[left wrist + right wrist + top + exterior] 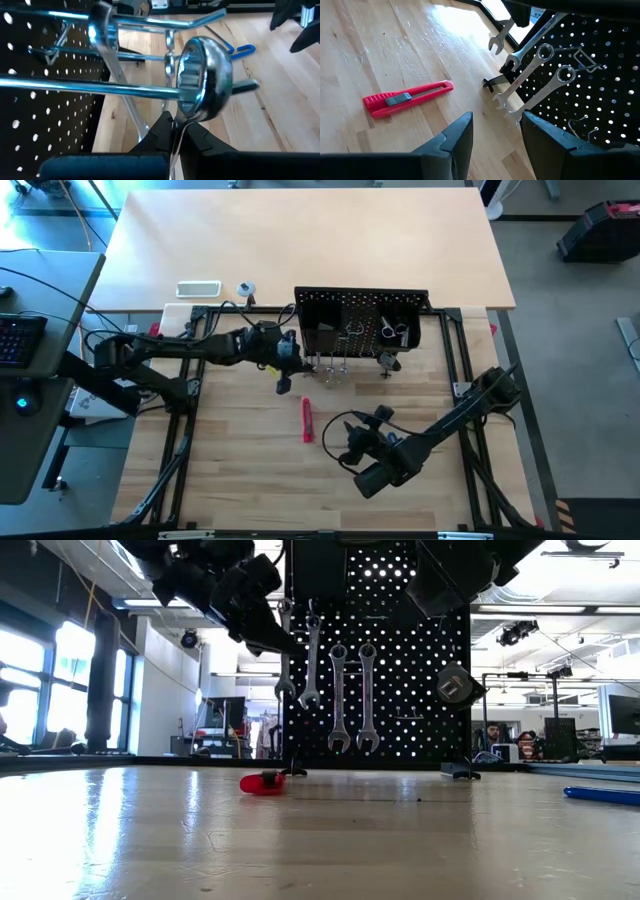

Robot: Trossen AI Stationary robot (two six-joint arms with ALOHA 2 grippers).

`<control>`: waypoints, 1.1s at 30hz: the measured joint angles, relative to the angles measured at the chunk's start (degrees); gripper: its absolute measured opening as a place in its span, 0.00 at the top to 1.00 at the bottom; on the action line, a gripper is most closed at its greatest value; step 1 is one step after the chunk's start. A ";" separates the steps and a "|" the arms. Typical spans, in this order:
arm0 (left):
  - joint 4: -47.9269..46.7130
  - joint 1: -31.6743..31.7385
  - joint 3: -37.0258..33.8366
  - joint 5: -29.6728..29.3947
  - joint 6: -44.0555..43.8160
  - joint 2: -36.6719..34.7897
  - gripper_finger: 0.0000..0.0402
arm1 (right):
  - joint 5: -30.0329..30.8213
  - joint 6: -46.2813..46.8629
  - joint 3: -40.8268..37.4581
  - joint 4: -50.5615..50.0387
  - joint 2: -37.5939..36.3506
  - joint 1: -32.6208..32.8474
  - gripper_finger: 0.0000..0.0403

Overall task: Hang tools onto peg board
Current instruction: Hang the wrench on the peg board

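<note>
The silver wrench will hang farther back on its chrome peg [310, 361] [122, 89], nearer to the black peg board, when I let it hang there with my left gripper.
The black peg board [360, 315] stands at the far side of the wood table, and three silver wrenches [338, 700] hang on its pegs. My left gripper [176, 125] is at the board's left part [288, 360], shut on another silver wrench [285, 675]. That wrench's ring end [204, 75] sits around a chrome peg [100, 87]. A red-handled knife [307, 420] lies flat on the table in front of the board. My right gripper [495, 130] hovers open and empty near the knife, on its right [342, 442]. My left gripper pinches the wrench's slim shaft [176, 132] between its two fingers, just below the ring end. The fingers come slanting down from the table's left and lie across the shaft. The ring end is threaded on the peg, and the wrench is clear of the table with its open end [285, 690] down.
A black tubular frame [190, 420] borders the work area. A round silver and black tool [455, 685] hangs on the board's right part. A blue-ended tool [600, 795] lies on the table. A white tray [198, 288] lies beyond the board. A person [490, 733] shows in the room behind.
</note>
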 joint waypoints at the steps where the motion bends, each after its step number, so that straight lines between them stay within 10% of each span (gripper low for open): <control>1: -0.16 0.23 0.42 0.13 0.02 0.61 1.00 | -0.03 0.00 0.00 0.13 0.00 -0.03 0.60; 33: 2.16 5.26 3.07 -2.98 1.02 4.01 0.91 | -0.96 -0.02 0.00 1.15 0.00 0.01 0.60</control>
